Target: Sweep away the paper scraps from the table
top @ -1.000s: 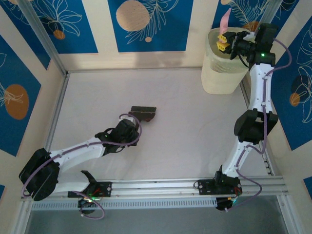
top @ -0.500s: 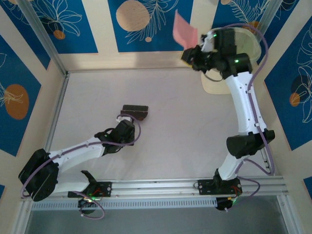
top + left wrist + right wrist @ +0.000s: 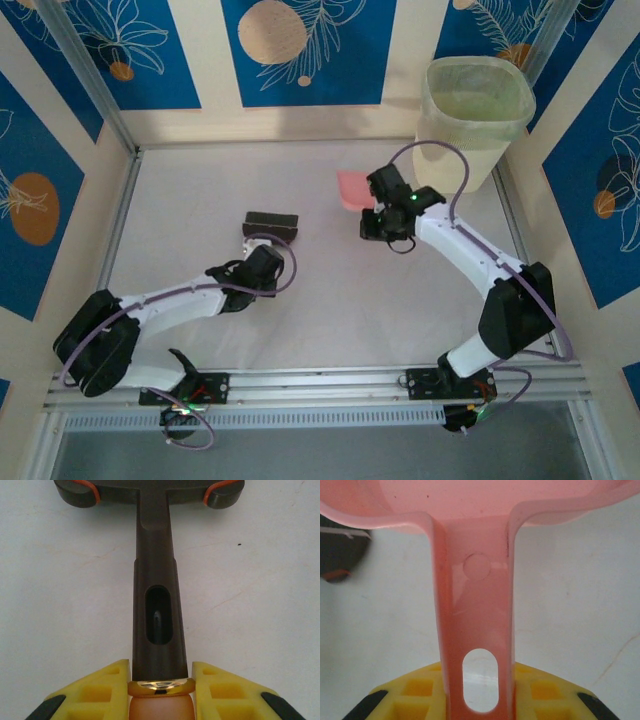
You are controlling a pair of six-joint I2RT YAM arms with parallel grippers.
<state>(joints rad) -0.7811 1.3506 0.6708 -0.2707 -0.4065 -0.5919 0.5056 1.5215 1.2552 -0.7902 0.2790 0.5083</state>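
Note:
Next, I set the pink dustpan down with my right gripper on the bare table [image 3: 339, 225] beside the dark brush head.
My left gripper [image 3: 262, 258] [image 3: 160, 682] is shut on the thin handle of the dark brush [image 3: 157, 605]. The brush head [image 3: 271, 222] rests on the table [image 3: 190, 190] left of centre. My right gripper [image 3: 383, 214] [image 3: 477, 692] is shut on the handle of the pink dustpan [image 3: 475, 600]. The flat pan [image 3: 353, 189] lies low over the table's middle, right of the brush head and apart from it. The paper scraps are out of view.
A pale translucent waste bin [image 3: 474, 110] stands at the back right corner. Aluminium rails [image 3: 330, 383] edge the table's near side, and cream walls with blue panels close the other sides. The brush head's end [image 3: 340, 550] shows left of the dustpan.
My right arm has swung from over the waste bin down to the table's middle, carrying the dustpan. The left gripper shifted the brush head a little to the left and back.

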